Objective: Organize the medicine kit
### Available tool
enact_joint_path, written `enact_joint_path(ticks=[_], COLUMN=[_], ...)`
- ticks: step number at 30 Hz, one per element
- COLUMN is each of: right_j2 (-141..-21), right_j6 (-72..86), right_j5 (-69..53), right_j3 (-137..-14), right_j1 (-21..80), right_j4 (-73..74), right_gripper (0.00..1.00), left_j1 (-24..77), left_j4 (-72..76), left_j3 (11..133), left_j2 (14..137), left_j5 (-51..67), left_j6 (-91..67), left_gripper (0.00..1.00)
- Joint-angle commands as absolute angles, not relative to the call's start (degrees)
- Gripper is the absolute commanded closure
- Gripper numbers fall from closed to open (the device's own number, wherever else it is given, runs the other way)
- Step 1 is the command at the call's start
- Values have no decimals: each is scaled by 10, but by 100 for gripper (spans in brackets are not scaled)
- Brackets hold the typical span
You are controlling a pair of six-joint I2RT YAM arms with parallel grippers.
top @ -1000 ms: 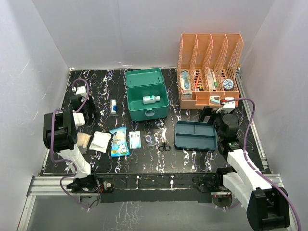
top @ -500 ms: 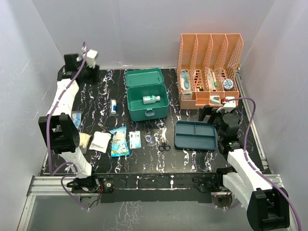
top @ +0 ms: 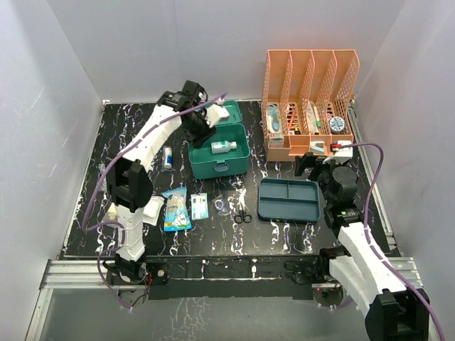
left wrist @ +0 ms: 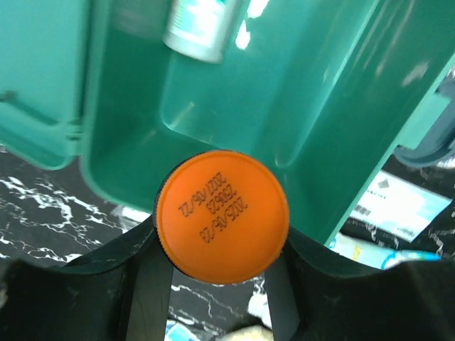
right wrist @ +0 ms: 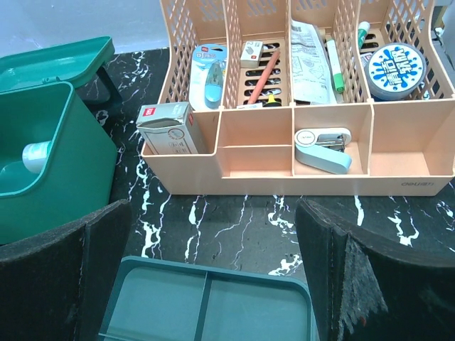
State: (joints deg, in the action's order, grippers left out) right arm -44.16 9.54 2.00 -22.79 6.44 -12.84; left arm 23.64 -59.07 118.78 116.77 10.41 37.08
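Note:
The round item, now just above the kit's wall, will be let go by my left gripper between the white bottle and the medicine kit's front side (top: pixel 212 160) (left wrist: pixel 238 87).
The teal-green medicine kit (top: pixel 217 151) stands open at the middle back, its lid (top: pixel 212 114) laid back. A white bottle with a teal label (top: pixel 223 147) lies inside. My left gripper (top: pixel 200 132) hangs over the kit's left rim. In the left wrist view it (left wrist: pixel 222 233) is shut on a round item with an orange cap (left wrist: pixel 222 213), just above the kit's wall (left wrist: pixel 213 106). My right gripper (top: pixel 323 165) is open and empty (right wrist: pixel 213 220) between the tray and the rack.
An orange mesh file rack (top: pixel 311 99) with stationery stands at the back right. A dark blue-grey compartment tray (top: pixel 288 201) lies in front of it. Packets (top: pixel 176 208), a small tube (top: pixel 168 158) and scissors (top: pixel 242 214) lie left and in front of the kit.
My left arm has swung from the left side, through the back left corner, to over the kit's left rim. The right arm has hardly moved.

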Motion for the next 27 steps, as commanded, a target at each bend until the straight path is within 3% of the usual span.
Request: enact_joint_path(ticks=[1, 22, 27], right_j2=[-418, -390, -393], right_j6=[96, 100, 99], right_j5=[28, 30, 27], right_j3=[-256, -229, -229], right_j1=[68, 68, 69], right_j4=[-126, -122, -123], right_gripper=[2, 2, 2], left_j1=[268, 339, 343], left_j4=[-633, -690, -684], left_j3=[1165, 1225, 1234], left_j2=[1159, 1319, 1309], left_j5=[21, -104, -89], left_j6=[438, 555, 549], left_gripper=[100, 99, 53])
